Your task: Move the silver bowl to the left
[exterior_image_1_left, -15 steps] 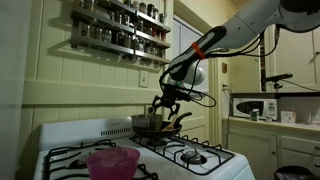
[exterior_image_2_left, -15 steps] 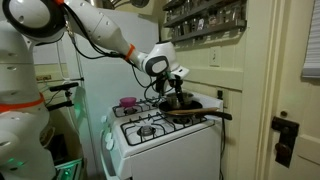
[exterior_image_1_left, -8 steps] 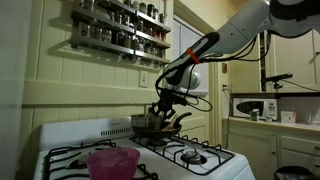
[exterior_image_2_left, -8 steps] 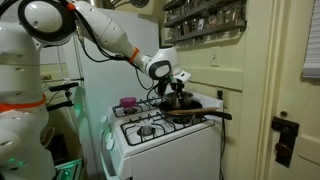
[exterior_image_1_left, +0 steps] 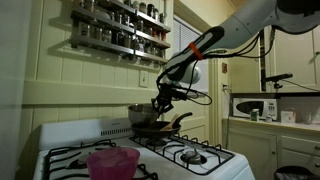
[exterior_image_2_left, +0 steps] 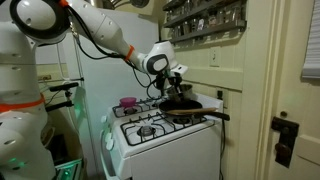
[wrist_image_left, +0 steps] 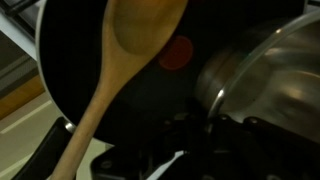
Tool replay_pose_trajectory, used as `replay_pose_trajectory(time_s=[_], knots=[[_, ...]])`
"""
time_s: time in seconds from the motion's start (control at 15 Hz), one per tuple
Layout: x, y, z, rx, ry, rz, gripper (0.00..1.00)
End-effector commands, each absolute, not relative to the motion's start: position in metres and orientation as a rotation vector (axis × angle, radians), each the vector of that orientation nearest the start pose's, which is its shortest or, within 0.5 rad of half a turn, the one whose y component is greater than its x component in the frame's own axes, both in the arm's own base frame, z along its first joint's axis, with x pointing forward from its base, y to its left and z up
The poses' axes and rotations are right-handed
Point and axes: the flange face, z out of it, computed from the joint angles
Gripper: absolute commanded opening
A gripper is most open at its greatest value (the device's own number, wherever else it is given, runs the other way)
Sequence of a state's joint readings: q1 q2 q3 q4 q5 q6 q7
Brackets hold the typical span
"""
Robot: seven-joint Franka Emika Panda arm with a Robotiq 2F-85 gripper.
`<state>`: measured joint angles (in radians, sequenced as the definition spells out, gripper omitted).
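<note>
My gripper has the silver bowl, which hangs just above the frying pan. It will let go of it on the back burner grate (exterior_image_1_left: 86, 145) just behind the pink bowl.
The silver bowl (exterior_image_1_left: 140, 114) is a shiny steel bowl with steep sides, hanging just above the dark frying pan (exterior_image_1_left: 160, 129) at the back of the stove. My gripper (exterior_image_1_left: 163, 103) is shut on its rim from above. In the wrist view the bowl (wrist_image_left: 265, 75) fills the right side, and its bright rim runs down into the dark gripper (wrist_image_left: 208, 120) at the bottom. In an exterior view the gripper (exterior_image_2_left: 178, 93) hovers over the pan (exterior_image_2_left: 188, 108), and the bowl is plain to see there.
A wooden spoon (wrist_image_left: 125, 70) lies in the pan (wrist_image_left: 75, 60). A pink bowl (exterior_image_1_left: 112, 162) sits on a front burner and shows again (exterior_image_2_left: 128, 103) in an exterior view. A spice rack (exterior_image_1_left: 120, 28) hangs on the wall above the white stove (exterior_image_1_left: 60, 135).
The jaws have shut on the silver bowl's rim. The bowl has risen slightly off the pan and shifted a little to the left in an exterior view.
</note>
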<state>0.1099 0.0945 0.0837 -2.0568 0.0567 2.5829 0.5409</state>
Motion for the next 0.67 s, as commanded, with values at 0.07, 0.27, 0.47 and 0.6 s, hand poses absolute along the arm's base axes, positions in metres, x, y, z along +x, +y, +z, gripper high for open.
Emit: replay_pose_trajectory(time_s=[0.07, 0.27, 0.47, 0.6], knots=[[0.559, 0.155, 0.496, -2.813, 0.435, -0.668, 0.01], [0.552, 0.193, 0.511, -2.777, 0.297, -0.688, 0.01], [0.549, 0.228, 0.508, -2.755, 0.144, -0.622, 0.01], [0.550, 0.248, 0.499, -2.770, 0.059, -0.563, 0.01]])
